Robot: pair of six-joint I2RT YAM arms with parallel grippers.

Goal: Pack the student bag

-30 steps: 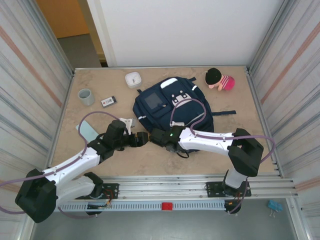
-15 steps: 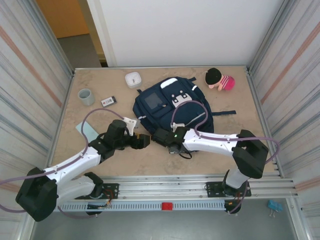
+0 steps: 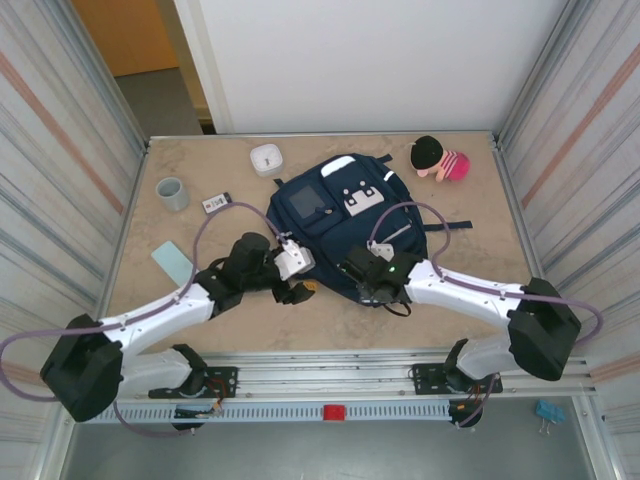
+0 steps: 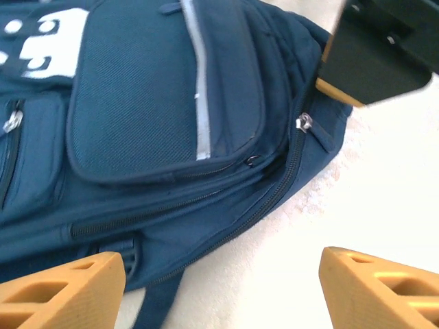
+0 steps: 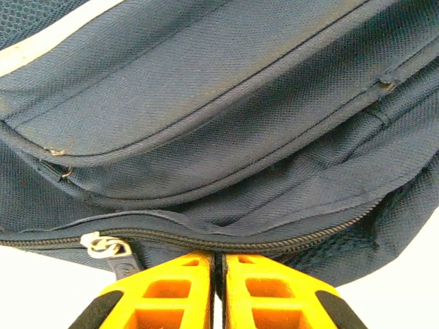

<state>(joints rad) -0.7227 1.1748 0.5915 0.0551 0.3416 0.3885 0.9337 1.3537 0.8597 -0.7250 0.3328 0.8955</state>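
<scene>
My right gripper needs to open, as it pinches the fabric seam beside the silver zipper pull, and take the pull (image 5: 122,262) while my left gripper steadies the bag.
The student bag (image 3: 340,215) is a navy backpack with white stripes, lying flat in the middle of the table. My right gripper (image 3: 364,273) is at its near edge. In the right wrist view this gripper (image 5: 219,271) is shut, its orange fingertips closed on the fabric seam beside the main zipper, with a silver zipper pull (image 5: 103,245) just to the left. My left gripper (image 3: 303,290) hovers by the bag's near-left corner. Its fingers (image 4: 62,288) are spread wide, the left gripper (image 4: 219,274) open over bare table, and the bag (image 4: 151,110) lies just beyond.
A white container (image 3: 265,158), a grey cup (image 3: 172,192), a small black-and-white card (image 3: 216,203) and a light blue flat item (image 3: 173,262) sit at the left. A pink and black plush doll (image 3: 440,158) lies at the back right. Metal walls close in both sides.
The two grippers were tip to tip at the bag's near edge, toward its left end. The right gripper has slid right along the bag's near edge, and the left gripper has moved right and up toward the bag's corner.
</scene>
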